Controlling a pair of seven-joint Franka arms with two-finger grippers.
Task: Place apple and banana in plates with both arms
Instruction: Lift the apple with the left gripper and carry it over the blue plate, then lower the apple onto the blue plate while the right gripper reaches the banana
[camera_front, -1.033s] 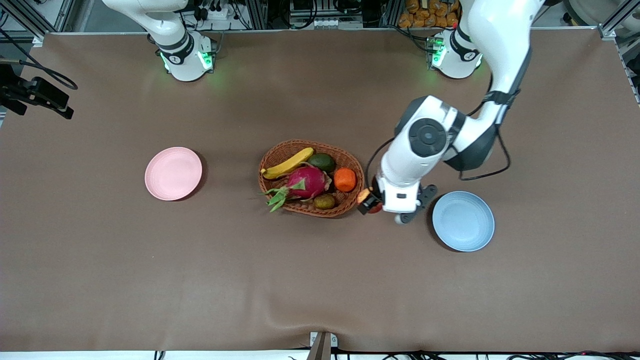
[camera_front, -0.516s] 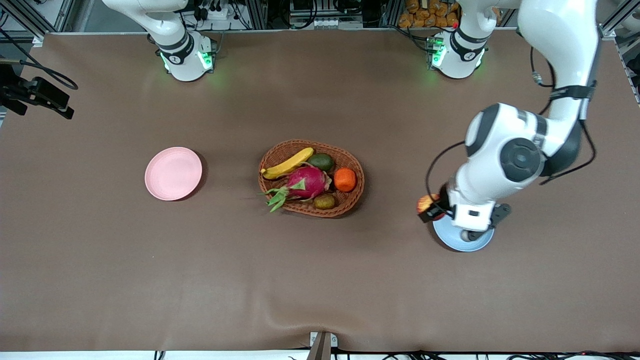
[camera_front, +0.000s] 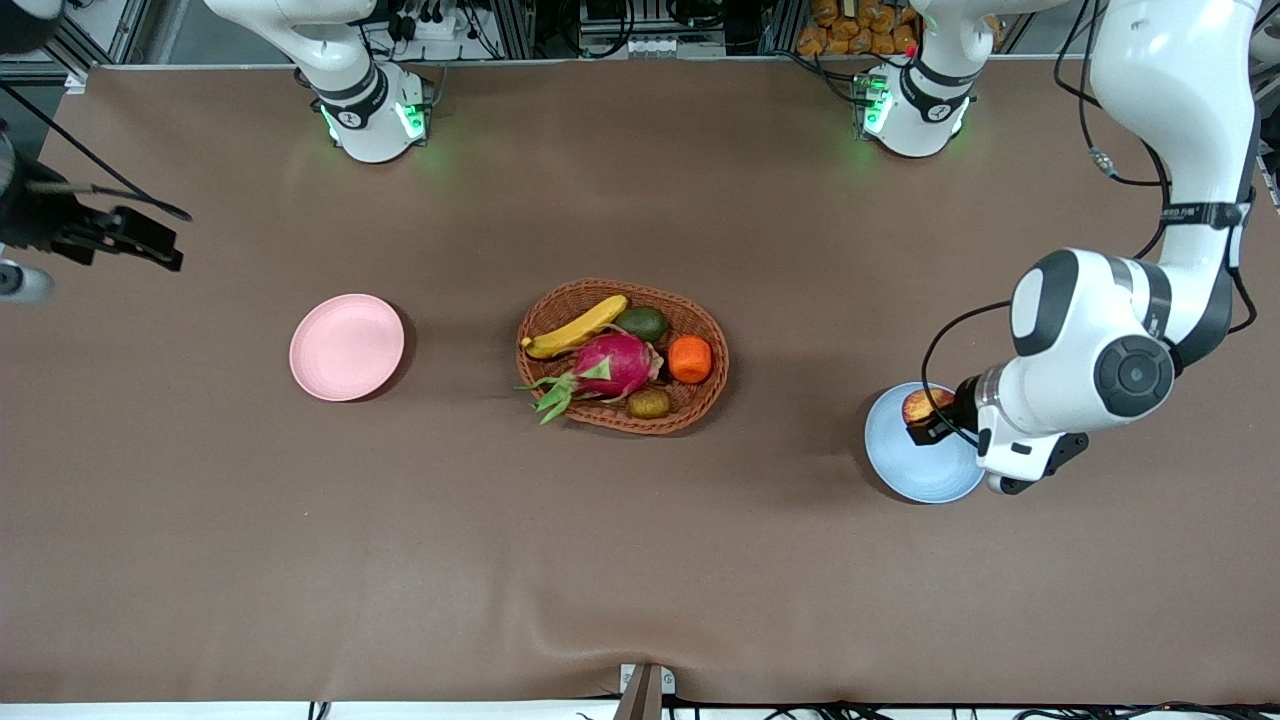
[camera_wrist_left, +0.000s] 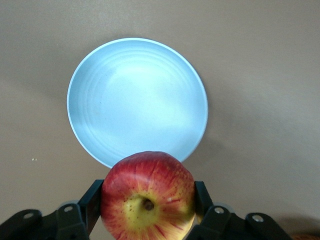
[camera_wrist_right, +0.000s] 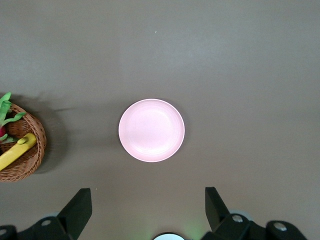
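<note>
Next, my left gripper releases the apple in the middle of the pale blue plate (camera_front: 931, 445) (camera_wrist_left: 135, 106). The apple is now over that plate's edge.
My left gripper (camera_front: 928, 415) is shut on the red and yellow apple (camera_front: 924, 405) and holds it over the edge of the pale blue plate (camera_front: 925, 465) that faces the basket. In the left wrist view the apple (camera_wrist_left: 148, 195) sits stem end up between both black fingers (camera_wrist_left: 96, 200), with the blue plate (camera_wrist_left: 137, 95) below it. The banana (camera_front: 577, 327) lies in the wicker basket. My right gripper (camera_wrist_right: 148, 200) hangs open and empty high above the table, looking down on the pale pink plate (camera_wrist_right: 151, 130), which is empty (camera_front: 347, 347).
The oval wicker basket (camera_front: 705, 395) stands mid-table between the two plates. It holds a magenta dragon fruit (camera_front: 615, 365), an orange (camera_front: 690, 359), an avocado (camera_front: 643, 323) and a small brown fruit (camera_front: 649, 403).
My left arm has carried the apple from beside the basket across to over the blue plate. The right arm's hand at the view's edge has shifted slightly.
</note>
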